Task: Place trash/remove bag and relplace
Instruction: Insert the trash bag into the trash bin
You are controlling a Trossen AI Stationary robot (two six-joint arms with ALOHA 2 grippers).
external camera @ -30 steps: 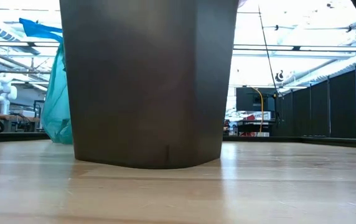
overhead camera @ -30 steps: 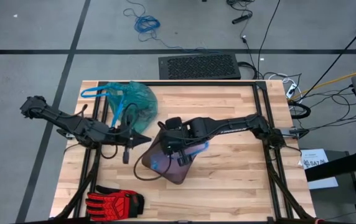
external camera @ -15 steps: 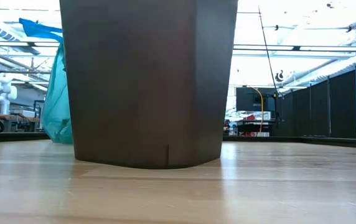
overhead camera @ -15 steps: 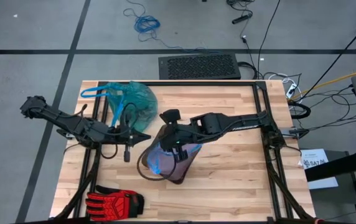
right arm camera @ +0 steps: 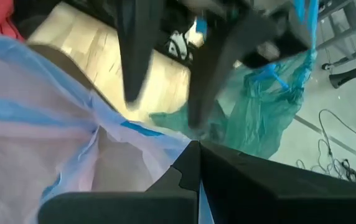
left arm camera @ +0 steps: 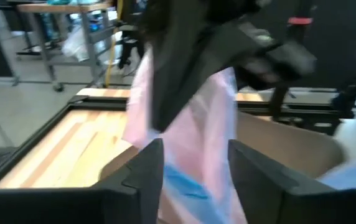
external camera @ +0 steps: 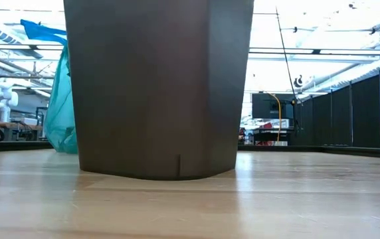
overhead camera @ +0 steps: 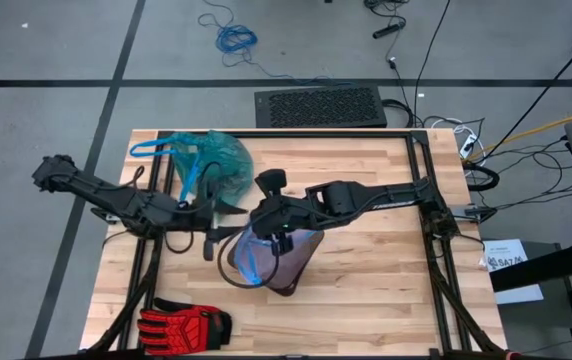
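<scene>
The lilac bag is hanging loose from my right gripper, so my left gripper will pinch the bag's blue rim (left arm camera: pixel 188 186) before my right gripper moves toward the near side.
A brown bin (overhead camera: pixel 294 272) stands mid-table and fills the low view (external camera: pixel 157 86). A pale lilac bag with a blue rim (overhead camera: pixel 254 256) lies in its mouth. My right gripper (overhead camera: pixel 258 230) is above the bin's left rim, shut on that bag. My left gripper (left arm camera: pixel 193 168) faces it from the table's left, open, with the lilac film (left arm camera: pixel 196 140) between its fingers. The teal-green bag (overhead camera: pixel 214 163) lies bunched on the table at the far left, with no gripper on it. The trash is out of view. My right gripper pinches the lilac bag's upper edge by its blue rim (right arm camera: pixel 145 132) between its two shut fingers. It comes slanting down from the table's right. The film hangs slack from the fingers into the bin. Whether my left gripper touches the film I cannot tell.
A red-and-black glove (overhead camera: pixel 181 325) lies at the table's near left corner. A black metal frame (overhead camera: pixel 418 190) runs round the tabletop. The teal-green bag's blue loops (overhead camera: pixel 151 148) trail toward the far left corner.
My left gripper has opened where it stands, beside the bin's left rim. My right gripper has risen from over the bin and tipped up toward level, staying shut on the lilac bag. The bag's rim now shows spread over the bin's mouth.
</scene>
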